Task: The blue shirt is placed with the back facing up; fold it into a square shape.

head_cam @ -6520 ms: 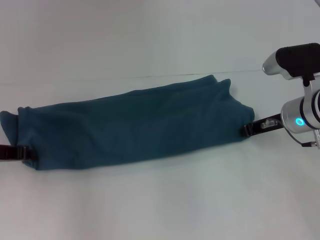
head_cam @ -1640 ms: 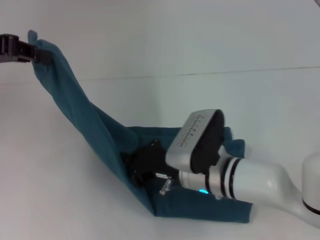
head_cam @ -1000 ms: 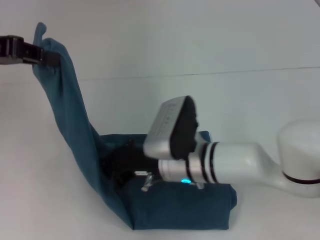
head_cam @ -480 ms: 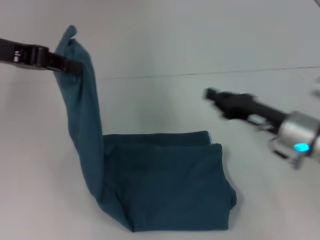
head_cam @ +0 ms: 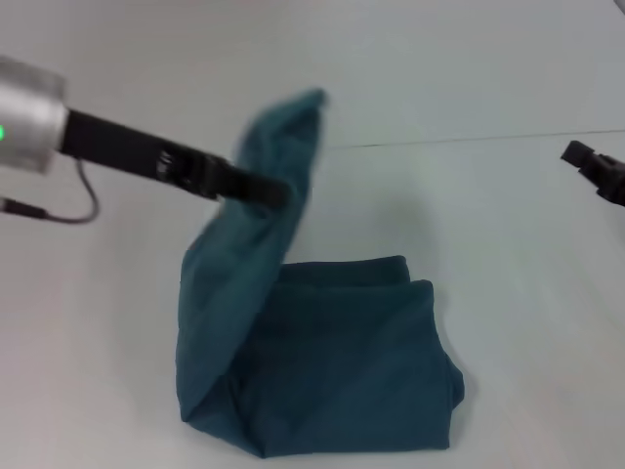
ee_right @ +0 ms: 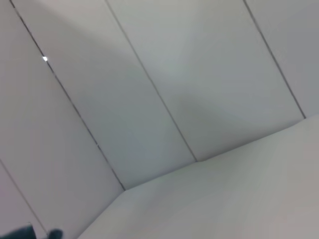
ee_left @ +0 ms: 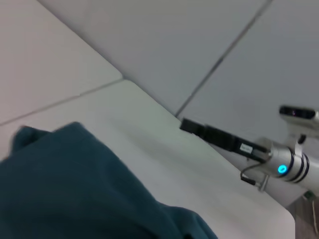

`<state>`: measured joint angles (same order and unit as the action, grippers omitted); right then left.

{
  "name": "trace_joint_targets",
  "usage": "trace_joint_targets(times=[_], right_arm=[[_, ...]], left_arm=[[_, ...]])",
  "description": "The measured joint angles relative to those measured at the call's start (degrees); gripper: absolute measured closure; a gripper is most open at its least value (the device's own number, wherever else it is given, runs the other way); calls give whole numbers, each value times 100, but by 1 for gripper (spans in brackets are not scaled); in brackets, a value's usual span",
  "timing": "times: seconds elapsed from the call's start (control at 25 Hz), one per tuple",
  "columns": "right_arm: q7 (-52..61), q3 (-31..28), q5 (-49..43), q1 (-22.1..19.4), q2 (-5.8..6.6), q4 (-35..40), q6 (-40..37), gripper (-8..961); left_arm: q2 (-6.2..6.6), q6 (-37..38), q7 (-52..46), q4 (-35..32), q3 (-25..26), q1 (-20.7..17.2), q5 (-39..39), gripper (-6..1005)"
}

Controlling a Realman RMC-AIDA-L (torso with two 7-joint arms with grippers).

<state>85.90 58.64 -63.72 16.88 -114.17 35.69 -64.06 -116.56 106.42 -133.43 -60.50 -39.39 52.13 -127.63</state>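
It's too early for my left gripper to release the blue shirt's flap. The flap is now held up by my left gripper over the shirt's left side, and it still needs to be laid across to the right side (head_cam: 450,271).
The blue shirt (head_cam: 342,376) lies on the white table as a folded dark teal pad at the near middle. Its left end rises from the table as a tall flap (head_cam: 278,147). My left gripper (head_cam: 273,193) is shut on that flap, above the pad's far left corner, and its arm reaches in from the left. The left wrist view shows the held cloth (ee_left: 60,189) close up. My right gripper (head_cam: 583,156) hangs in the air at the right edge, well clear of the shirt. It shows again as a thin black bar (ee_left: 187,125) in the left wrist view.
The white table's far edge (head_cam: 488,140) runs across behind the shirt, with another white tabletop (ee_right: 164,74) beyond it. A cable (head_cam: 59,210) loops under my left arm at the far left.
My left gripper has lifted the left end of the shirt up, but not yet over the folded part to the right. My right arm has pulled back to the right edge.
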Motion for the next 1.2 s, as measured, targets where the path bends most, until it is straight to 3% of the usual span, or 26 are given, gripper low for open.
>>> trace_joint_targets(times=[0.08, 0.12, 0.16, 0.2, 0.36, 0.4, 0.48, 0.72, 0.96, 1.12, 1.2], right_arm=[[116, -368, -285, -11, -4, 26, -123, 953], [116, -368, -285, -11, -4, 26, -123, 953], [146, -479, -368, -10, -10, 34, -165, 953], [163, -569, -426, -10, -14, 45, -198, 953], [229, -776, -540, -4, -7, 82, -296, 953], [242, -788, -560, 4, -3, 83, -296, 953], [251, -802, -575, 11, 1, 85, -290, 953], [287, -819, -665, 79, 23, 127, -259, 952], [318, -837, -761, 142, 49, 139, -213, 952], [326, -838, -970, 157, 52, 242, -299, 952], [372, -841, -1242, 159, 53, 405, -432, 952]], left_arm=[[-323, -112, 149, -175, -132, -107, 1, 792], [-646, -309, 382, -215, -294, -255, 39, 792], [-646, -309, 382, -215, -294, -255, 39, 791], [-742, -478, 484, -108, -496, -351, 152, 790], [-780, -1583, 687, 561, -1760, -883, 1054, 786], [-779, -2198, 909, 818, -2410, -1154, 1486, 785], [-765, -2640, 1105, 1001, -2887, -1302, 1746, 783], [-748, -2728, 993, 1188, -3017, -1338, 1818, 777], [-730, -2051, 853, 1171, -2981, -1258, 1806, 771], [-698, -1733, 776, 1090, -2754, -1263, 1818, 613], [-679, -1627, 811, 978, -2404, -1349, 1817, 526]])
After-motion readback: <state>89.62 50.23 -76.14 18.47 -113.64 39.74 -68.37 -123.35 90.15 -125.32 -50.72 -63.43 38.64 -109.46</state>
